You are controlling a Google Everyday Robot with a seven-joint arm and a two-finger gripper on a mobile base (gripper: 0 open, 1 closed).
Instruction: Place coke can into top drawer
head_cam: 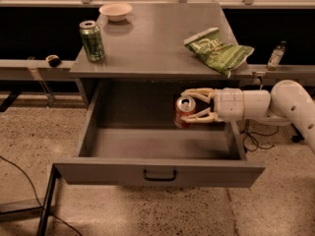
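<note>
My gripper will let go of the coke can on the drawer's bottom behind the front panel (pixel 181 147), a little armward of the handle of the drawer.
The coke can (pixel 184 112), red with a silver top, is held upright by my gripper (pixel 191 105) inside the open top drawer (pixel 157 171), over its right half and a little above the drawer floor. The gripper reaches in from the right on a white arm, with one finger behind the can and one in front, shut on it. The drawer is pulled far out toward the camera, its flat grey front panel and dark handle (pixel 159 175) facing me.
On the cabinet top stand a green soda can (pixel 92 41) at the left, a white bowl (pixel 115 11) at the back and a green chip bag (pixel 217 50) at the right. A small bottle (pixel 276 56) stands on a ledge at far right. Cables lie on the floor.
</note>
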